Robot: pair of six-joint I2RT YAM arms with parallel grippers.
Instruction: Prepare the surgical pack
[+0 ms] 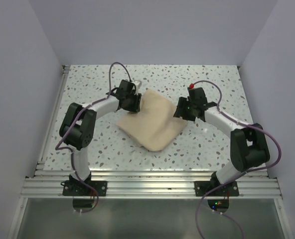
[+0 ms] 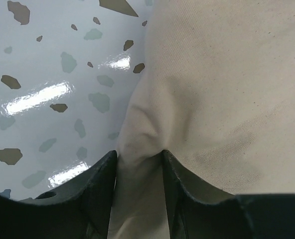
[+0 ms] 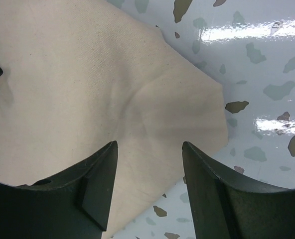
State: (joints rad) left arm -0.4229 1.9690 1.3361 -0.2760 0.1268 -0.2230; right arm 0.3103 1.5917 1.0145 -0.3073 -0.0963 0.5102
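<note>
The surgical pack lies crooked and my left gripper pinches a fold near its far corner. So I will turn it square and regrip its side nearer me (image 1: 124, 121).
The surgical pack (image 1: 155, 122) is a tan-beige cloth bundle lying on the speckled table in the middle of the top view. No tray, instruments or packets show. My left gripper (image 1: 133, 103) is at its far left corner, shut on a pinched fold of the cloth (image 2: 140, 149). My right gripper (image 1: 184, 112) is at the bundle's right corner; its jaws stand open over the cloth's edge (image 3: 147, 149), holding nothing.
White walls close in the table (image 1: 87, 89) on the left, back and right. An aluminium rail (image 1: 152, 184) runs along the near edge by the arm bases. A small red item (image 1: 191, 85) shows behind the right wrist.
</note>
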